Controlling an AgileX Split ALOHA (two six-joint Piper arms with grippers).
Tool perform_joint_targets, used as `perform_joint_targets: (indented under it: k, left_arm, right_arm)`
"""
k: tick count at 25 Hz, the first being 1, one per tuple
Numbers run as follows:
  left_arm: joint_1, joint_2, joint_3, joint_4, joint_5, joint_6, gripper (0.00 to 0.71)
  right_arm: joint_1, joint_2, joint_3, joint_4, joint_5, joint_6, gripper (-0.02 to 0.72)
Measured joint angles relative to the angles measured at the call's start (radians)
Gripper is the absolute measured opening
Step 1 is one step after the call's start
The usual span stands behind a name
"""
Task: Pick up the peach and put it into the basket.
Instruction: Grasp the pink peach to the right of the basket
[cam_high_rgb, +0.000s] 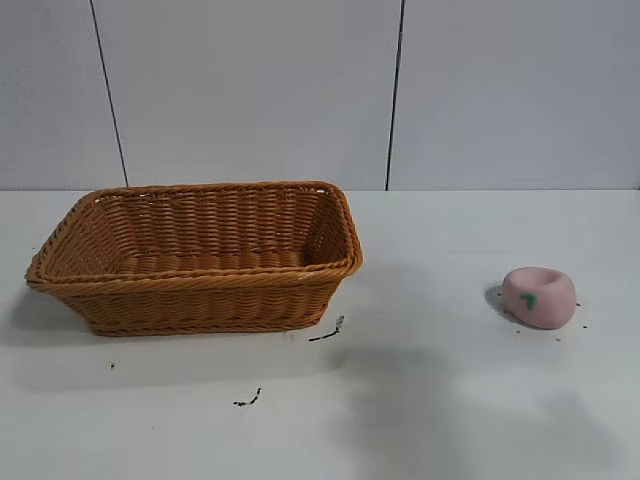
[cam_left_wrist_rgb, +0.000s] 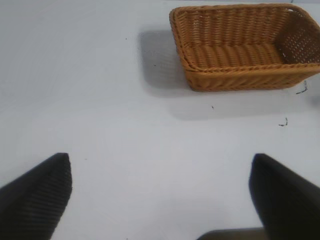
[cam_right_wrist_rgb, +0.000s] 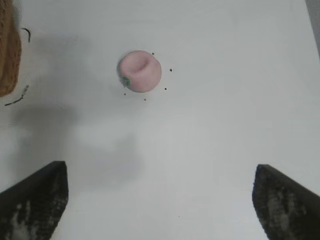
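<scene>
My right gripper is to close on the middle of the peach (cam_high_rgb: 541, 287) (cam_right_wrist_rgb: 140, 70), with its fingers coming down over the peach's dented top.
The peach (cam_high_rgb: 539, 297), a small pale pink toy fruit with a green leaf mark, lies on the white table at the right, well apart from the basket. It also shows in the right wrist view (cam_right_wrist_rgb: 139, 71). The basket (cam_high_rgb: 200, 256), orange-brown wicker, stands at the left and holds nothing; it shows in the left wrist view (cam_left_wrist_rgb: 245, 46) too. My right gripper (cam_right_wrist_rgb: 160, 200) is open and empty above bare table, some way short of the peach. My left gripper (cam_left_wrist_rgb: 161, 197) is open and empty, away from the basket. Neither arm shows in the exterior view.
Small dark scraps (cam_high_rgb: 327, 333) lie on the table (cam_high_rgb: 430, 420) by the basket's near right corner, and tiny specks surround the peach. A grey panelled wall (cam_high_rgb: 250, 90) closes the back. A corner of the basket shows in the right wrist view (cam_right_wrist_rgb: 9, 50).
</scene>
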Motion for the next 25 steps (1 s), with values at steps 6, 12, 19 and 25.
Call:
perform_joint_targets:
  k: [6,12,19,25]
  left_arm:
    - [0.000,0.000,0.000,0.000,0.000,0.000,0.693]
    - [0.000,0.000,0.000,0.000,0.000,0.000,0.693]
    - [0.000,0.000,0.000,0.000,0.000,0.000,0.693]
    - [0.000,0.000,0.000,0.000,0.000,0.000,0.693]
  right_arm:
    - [0.000,0.408,-0.216,0.000,0.048,-0.063,0.695]
    - [0.000,0.684,-0.412,0.068,0.072,-0.098,0.695]
    - [0.000,0.814,-0.453,0.114,0.000,-0.138,0.695]
    - [0.028,0.868,-0.453,0.117,-0.030,-0.145,0.695]
